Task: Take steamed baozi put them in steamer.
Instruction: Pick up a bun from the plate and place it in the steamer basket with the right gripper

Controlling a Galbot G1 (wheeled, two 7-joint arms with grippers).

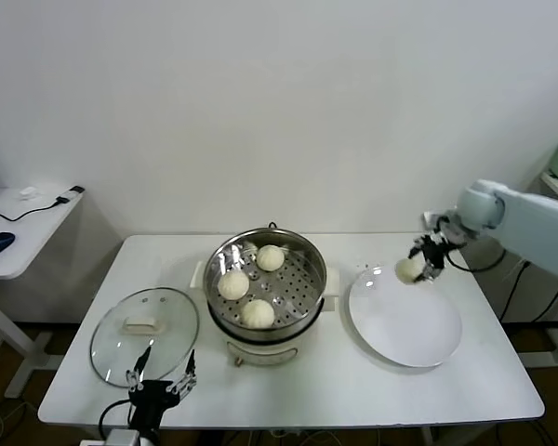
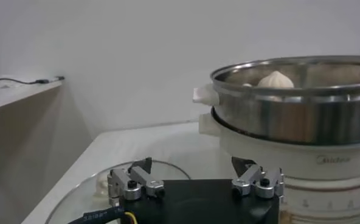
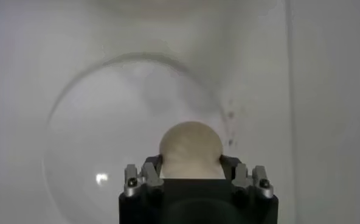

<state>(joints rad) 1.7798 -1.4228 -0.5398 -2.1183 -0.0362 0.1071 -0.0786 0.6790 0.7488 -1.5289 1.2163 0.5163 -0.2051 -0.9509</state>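
Next, I let go of the baozi with my right gripper on the steamer tray's bare part (image 1: 293, 287) closest to the white plate. The baozi is still above the plate's rim.
The steel steamer (image 1: 309, 256) stands at the table's middle on its white base, with three baozi (image 1: 233, 284) on its perforated tray. My right gripper (image 1: 418, 267) is shut on the fourth baozi (image 1: 408, 270) and holds it in the air above the far rim of the white plate (image 1: 418, 330). In the right wrist view the baozi (image 3: 190, 147) sits between the fingers over the plate (image 3: 83, 152). My left gripper (image 1: 161, 383) is open and empty, raised above the table's front edge by the glass lid. The left wrist view shows the steamer (image 2: 289, 106) close by.
The round glass lid (image 1: 145, 333) with a white handle lies flat left of the steamer. A side table (image 1: 19, 232) with a mouse and cables stands at far left. The plate holds nothing.
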